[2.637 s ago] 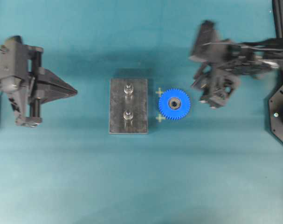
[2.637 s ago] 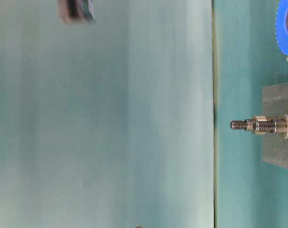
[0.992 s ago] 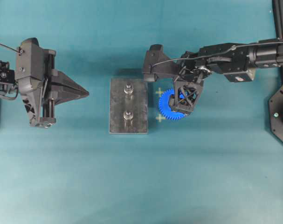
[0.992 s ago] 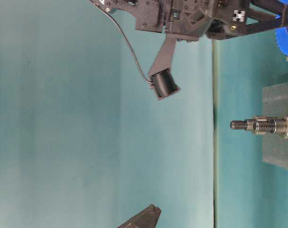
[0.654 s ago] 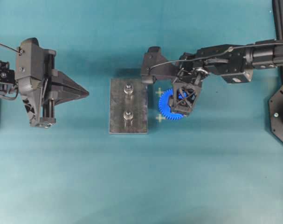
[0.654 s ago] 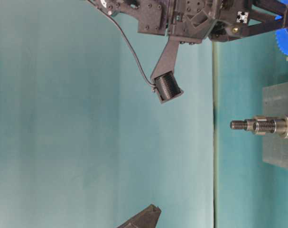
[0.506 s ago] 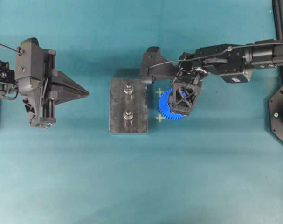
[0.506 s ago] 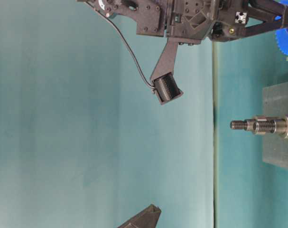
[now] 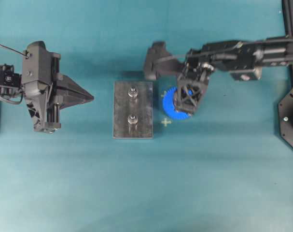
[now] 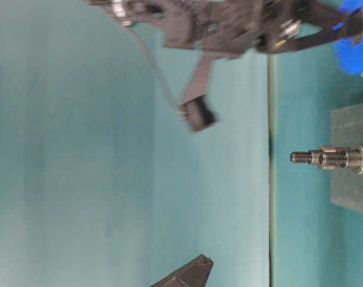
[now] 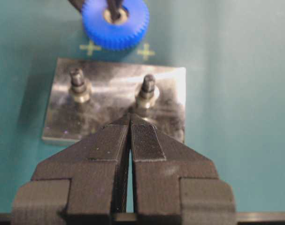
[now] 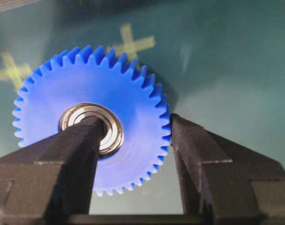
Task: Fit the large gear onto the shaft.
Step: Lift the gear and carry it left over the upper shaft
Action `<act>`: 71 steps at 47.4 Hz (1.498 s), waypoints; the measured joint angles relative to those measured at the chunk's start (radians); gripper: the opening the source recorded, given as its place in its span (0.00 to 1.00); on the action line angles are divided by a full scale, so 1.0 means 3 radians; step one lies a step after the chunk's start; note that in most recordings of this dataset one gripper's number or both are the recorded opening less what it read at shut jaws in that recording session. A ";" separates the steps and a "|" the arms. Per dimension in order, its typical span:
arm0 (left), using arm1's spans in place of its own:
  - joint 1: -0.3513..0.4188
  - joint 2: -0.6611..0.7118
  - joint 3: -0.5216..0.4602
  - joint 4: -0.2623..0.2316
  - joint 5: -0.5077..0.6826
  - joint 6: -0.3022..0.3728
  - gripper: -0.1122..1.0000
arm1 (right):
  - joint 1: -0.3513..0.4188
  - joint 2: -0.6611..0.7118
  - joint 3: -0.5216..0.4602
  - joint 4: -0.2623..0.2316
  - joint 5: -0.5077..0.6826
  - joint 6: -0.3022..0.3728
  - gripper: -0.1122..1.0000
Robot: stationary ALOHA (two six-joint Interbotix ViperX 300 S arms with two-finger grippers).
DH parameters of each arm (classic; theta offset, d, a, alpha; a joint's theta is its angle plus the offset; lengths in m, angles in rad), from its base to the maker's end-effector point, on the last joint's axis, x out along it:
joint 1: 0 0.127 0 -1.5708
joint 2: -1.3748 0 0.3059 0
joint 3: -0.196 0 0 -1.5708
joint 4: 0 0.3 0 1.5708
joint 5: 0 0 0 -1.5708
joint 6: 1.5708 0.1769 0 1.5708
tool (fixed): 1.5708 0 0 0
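Note:
Next, my right gripper lets go of the large gear on the far upright shaft of the dark grey plate (image 9: pixel 132 91).
The large gear (image 9: pixel 168 104) is bright blue and sits just right of the dark grey plate (image 9: pixel 144 126). My right gripper (image 9: pixel 187 99) is shut on it. In the right wrist view one finger (image 12: pixel 81 140) is in the hub hole of the gear (image 12: pixel 128 103), and the other finger (image 12: pixel 189 140) presses the outer teeth. The gear looks raised off the mat in the table-level view (image 10: pixel 356 52). Two upright shafts (image 9: pixel 132 92) (image 9: pixel 132 119) stand bare on the plate. My left gripper (image 9: pixel 92 97) is shut and empty, left of the plate, pointing at it (image 11: pixel 130 115).
Yellow cross marks (image 9: pixel 166 123) are on the teal mat beside the plate. A black arm base (image 9: pixel 290 121) sits at the right edge. In the left wrist view the gear (image 11: pixel 115 23) lies beyond the plate (image 11: pixel 109 93).
My right gripper closed on the gear and moved it slightly up and toward the back, uncovering the near cross mark. My left gripper crept a little toward the plate.

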State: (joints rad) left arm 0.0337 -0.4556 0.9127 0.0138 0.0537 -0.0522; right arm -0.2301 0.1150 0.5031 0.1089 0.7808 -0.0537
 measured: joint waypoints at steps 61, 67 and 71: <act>-0.0102 0.0097 0.0036 0.0000 0.0000 -0.0005 0.10 | -0.0015 0.0726 -0.1723 0.0005 0.0823 0.0087 0.55; -0.0102 0.0097 0.0036 0.0000 0.0000 -0.0005 0.10 | -0.0015 0.0767 -0.1754 0.0015 0.0818 0.0087 0.55; -0.0102 0.0097 0.0036 0.0000 0.0000 -0.0010 0.10 | -0.0015 0.0772 -0.1764 0.0015 0.0823 0.0092 0.55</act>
State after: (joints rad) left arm 0.0031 -0.4264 0.9235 0.0138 0.0537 -0.0552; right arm -0.2347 0.3467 -0.0261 0.1135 1.0278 -0.0261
